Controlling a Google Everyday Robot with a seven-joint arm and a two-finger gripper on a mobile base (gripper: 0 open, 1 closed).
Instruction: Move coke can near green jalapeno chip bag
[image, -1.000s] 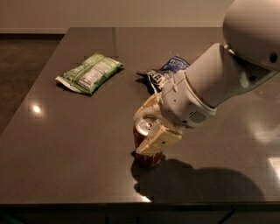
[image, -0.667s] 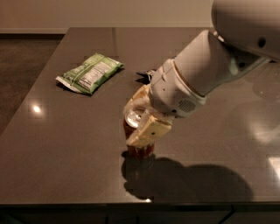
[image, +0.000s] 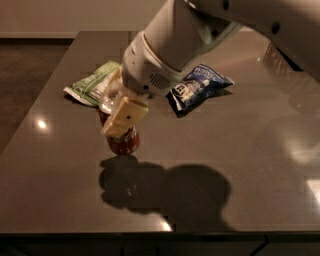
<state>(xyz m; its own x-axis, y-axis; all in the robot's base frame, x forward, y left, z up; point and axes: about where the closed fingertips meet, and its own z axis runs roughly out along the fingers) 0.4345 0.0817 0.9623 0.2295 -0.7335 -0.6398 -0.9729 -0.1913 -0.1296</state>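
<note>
My gripper is going to set the coke can down on the table at the near edge of the green jalapeno chip bag (image: 106, 118).
The red coke can (image: 123, 142) is held upright in my gripper (image: 118, 114), a little above the dark table (image: 225, 165), with its shadow below it. The cream fingers (image: 125, 116) are closed around the can's upper half and partly hide its top. The green jalapeno chip bag (image: 92, 83) lies flat on the table just behind and left of the can; the gripper covers its right end.
A dark blue chip bag (image: 198, 86) lies to the right of the gripper, partly under the white arm (image: 170, 45). The table's left edge (image: 55, 70) runs close to the green bag. The front edge is at the bottom.
The gripper has carried the coke can left and towards the back of the table, off the surface. It now hangs close to the green bag, and the blue bag is uncovered.
</note>
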